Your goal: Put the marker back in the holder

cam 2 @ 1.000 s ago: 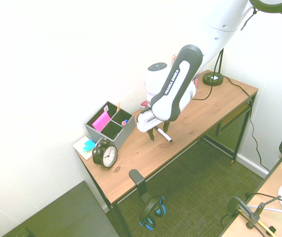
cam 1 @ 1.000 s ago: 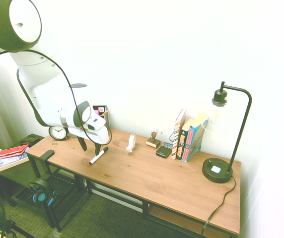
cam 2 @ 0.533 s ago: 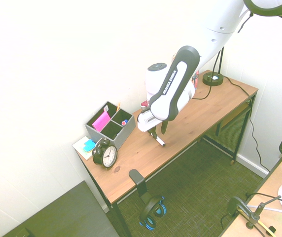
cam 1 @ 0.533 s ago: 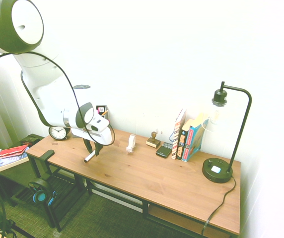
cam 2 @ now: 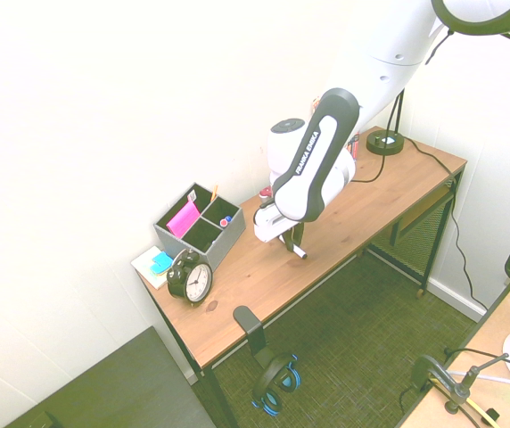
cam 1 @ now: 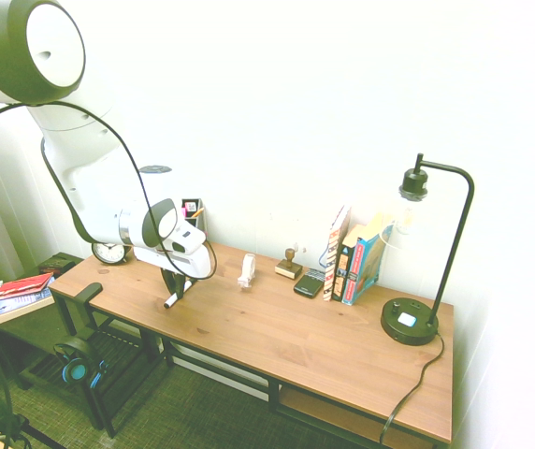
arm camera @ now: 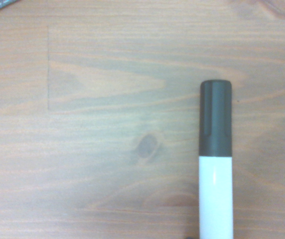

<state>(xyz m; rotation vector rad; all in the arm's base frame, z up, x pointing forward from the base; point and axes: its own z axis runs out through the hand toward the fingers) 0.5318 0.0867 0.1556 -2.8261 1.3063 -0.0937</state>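
Observation:
The robot's gripper will release the marker in the grey holder's front compartment [cam 2: 206, 239], the one behind the black alarm clock.
The marker [arm camera: 215, 196], white-barrelled with a black cap [arm camera: 215, 119], lies on the wooden desk [cam 1: 277, 327]. My gripper [cam 1: 176, 286] stands low over it and is shut on the marker; the white end [cam 1: 168, 302] pokes out below the fingers. From the other side, the gripper [cam 2: 292, 243] also covers most of the marker [cam 2: 300, 253]. The grey holder [cam 2: 203, 228] with dark compartments stands near the wall, a hand's breadth from the gripper. In the first exterior view only the holder's top [cam 1: 192, 208] shows behind the arm.
A black alarm clock [cam 2: 190, 279] stands at the desk's end beside the holder, with sticky notes [cam 2: 157, 263] behind it. Along the wall are a small white upright object [cam 1: 247, 269], a wooden stamp [cam 1: 289, 266], books [cam 1: 354, 262] and a black lamp [cam 1: 415, 281]. Headphones [cam 1: 78, 367] hang at the desk's end.
The gripper has come down over the marker and closed on it. The marker has turned somewhat under the fingers.

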